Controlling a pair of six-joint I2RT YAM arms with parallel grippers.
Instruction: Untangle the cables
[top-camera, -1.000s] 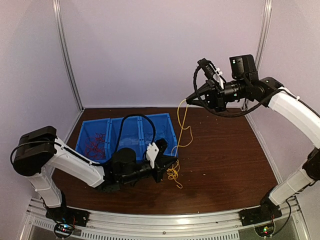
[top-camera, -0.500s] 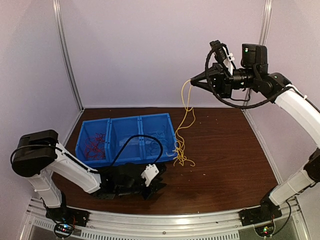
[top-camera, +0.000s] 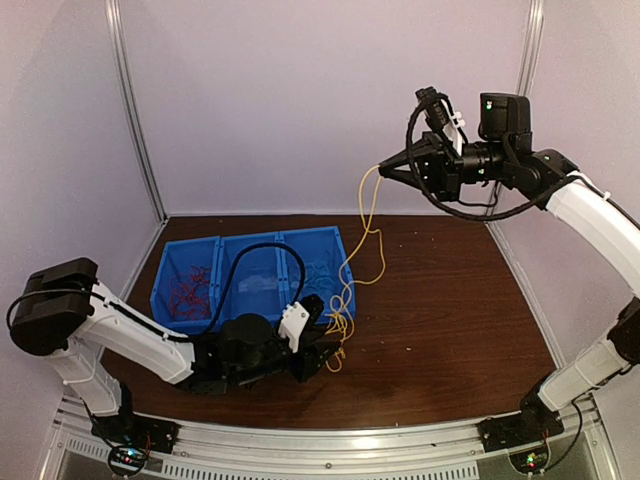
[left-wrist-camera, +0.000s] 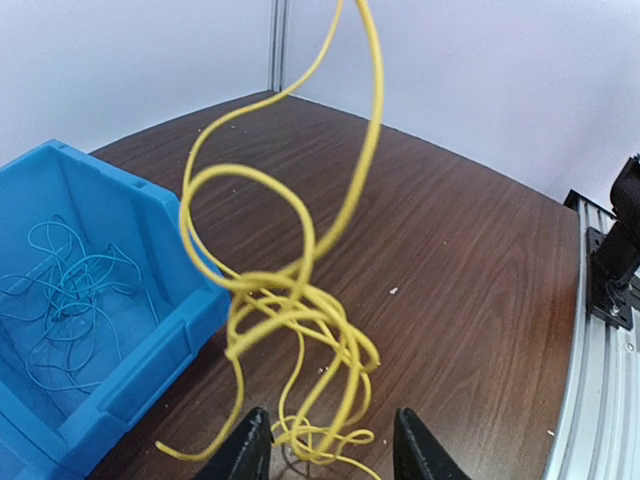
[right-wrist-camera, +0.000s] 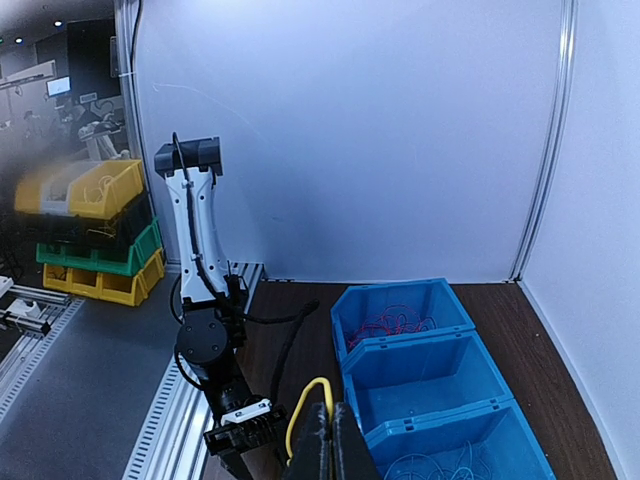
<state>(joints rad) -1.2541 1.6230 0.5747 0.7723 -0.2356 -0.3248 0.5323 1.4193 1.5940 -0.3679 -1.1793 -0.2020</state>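
The yellow cable's tangle hangs in a bunch under my right gripper, so my left gripper will pinch the tangle's bottom loops (top-camera: 337, 358) and pull away from my right gripper.
A yellow cable (top-camera: 368, 215) hangs from my right gripper (top-camera: 384, 167), which is shut on its upper end high above the table. The cable's lower part is a loose tangle (top-camera: 338, 322) hanging above the table by the blue bin's right end. My left gripper (top-camera: 322, 352) is low above the table, open, its jaws on either side of the tangle's bottom loops (left-wrist-camera: 318, 440) and not closed on them. In the right wrist view the shut fingers (right-wrist-camera: 331, 440) pinch the yellow cable (right-wrist-camera: 305, 400). Red cables (top-camera: 190, 290) lie in the left compartment, light blue cables (top-camera: 318, 270) in the right one.
A blue three-compartment bin (top-camera: 250, 243) stands at the left back of the brown table; its corner (left-wrist-camera: 130, 375) is close to my left gripper. The middle compartment (top-camera: 255, 280) looks empty. A metal rail (top-camera: 330, 440) runs along the table's near edge.
My left gripper came down a little and shifted slightly near the yellow tangle. My right gripper rose with the cable, and the tangle shifted.
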